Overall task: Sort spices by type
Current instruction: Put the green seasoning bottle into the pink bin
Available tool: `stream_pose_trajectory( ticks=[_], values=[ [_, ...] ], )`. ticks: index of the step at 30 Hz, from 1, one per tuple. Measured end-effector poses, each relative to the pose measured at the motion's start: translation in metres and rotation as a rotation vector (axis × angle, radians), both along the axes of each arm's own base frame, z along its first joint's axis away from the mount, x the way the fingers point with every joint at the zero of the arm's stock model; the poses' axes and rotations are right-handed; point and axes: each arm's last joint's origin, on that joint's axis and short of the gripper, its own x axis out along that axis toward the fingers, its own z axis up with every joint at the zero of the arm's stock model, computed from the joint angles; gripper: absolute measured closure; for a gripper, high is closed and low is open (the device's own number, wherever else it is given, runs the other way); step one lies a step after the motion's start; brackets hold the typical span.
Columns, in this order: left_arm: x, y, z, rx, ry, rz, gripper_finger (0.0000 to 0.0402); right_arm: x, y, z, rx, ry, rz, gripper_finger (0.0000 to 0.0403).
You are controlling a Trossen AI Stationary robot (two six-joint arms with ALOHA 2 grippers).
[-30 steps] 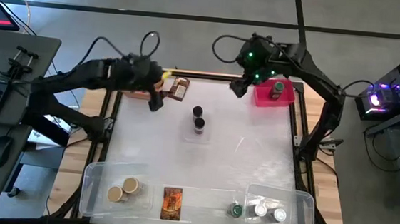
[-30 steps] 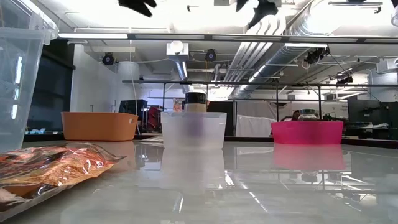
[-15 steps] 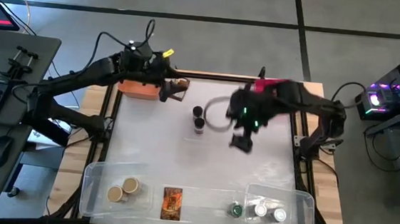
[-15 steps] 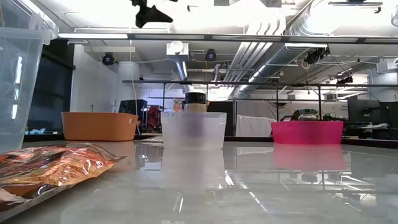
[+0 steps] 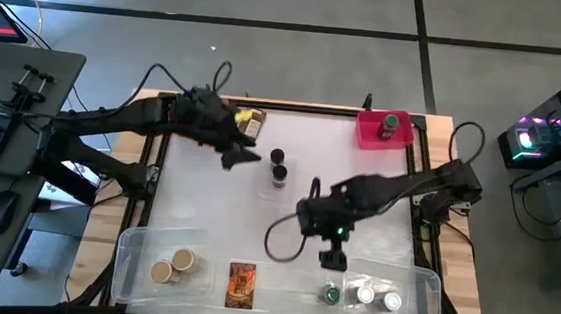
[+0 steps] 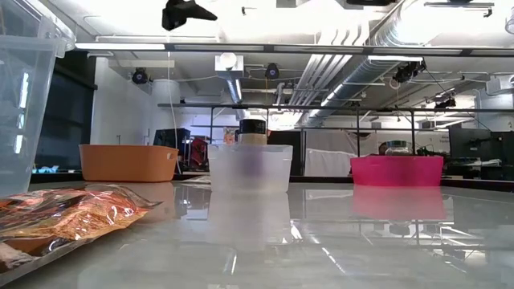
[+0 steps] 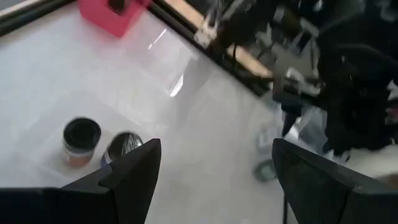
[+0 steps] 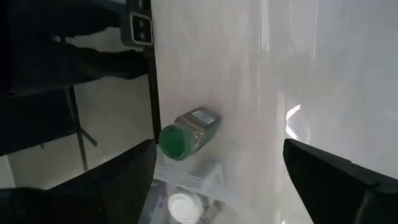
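Note:
The robot's right gripper should close on the cap of the green-capped jar point(image 5: 331, 295) point(image 8: 176, 142) next to the clear tub with white-capped jars, and then it will lift that jar.
Two dark-capped jars point(image 5: 278, 167) point(image 7: 81, 140) stand in a small clear tub point(image 6: 249, 168) at mid-table. My left gripper point(image 5: 245, 157) point(image 7: 214, 155) hovers open just left of them, holding nothing. My right gripper point(image 5: 334, 260) point(image 8: 219, 149) hangs open over the near right part of the table. Below it a green-capped jar point(image 8: 186, 134) point(image 5: 331, 295) stands beside a clear tub point(image 5: 421, 288) with white-capped jars point(image 5: 378, 299). Another green-capped jar point(image 5: 390, 124) stands in the pink bin point(image 5: 367, 136).
Two tan-capped jars point(image 5: 172, 266) sit in a clear tub point(image 5: 132, 256) at the near left. An orange packet point(image 5: 240, 284) lies between the near tubs. A brown packet point(image 5: 253, 125) lies by the orange bin point(image 6: 128, 163) at the far left. Bare table lies between centre and near edge.
My right gripper has swung from the pink bin at the far right toward the near edge and down, ending above the near green-capped jar, still open. My left gripper has moved from the orange bin toward the centre tub, rolling and sinking a little. No jar has moved.

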Motion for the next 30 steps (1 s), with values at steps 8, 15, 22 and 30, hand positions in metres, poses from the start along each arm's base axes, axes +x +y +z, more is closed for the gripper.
stream_pose_trajectory(
  ticks=[8,15,22,30],
  values=[
    [0.001,-0.023,-0.003,0.177,0.047,-0.041,0.0108,0.032,0.046,-0.012,-0.016,0.056,0.033,0.0057],
    [-0.002,-0.024,-0.008,0.247,0.114,-0.085,0.0108,0.049,0.065,-0.04,-0.062,0.281,0.041,0.0057],
    [-0.004,-0.023,-0.01,0.308,0.143,-0.117,0.0108,0.046,0.073,-0.062,-0.043,0.451,-0.057,0.0057],
    [-0.004,-0.022,-0.01,0.361,0.151,-0.124,0.0108,0.042,0.073,-0.08,-0.041,0.543,-0.092,0.0057]
  ],
)
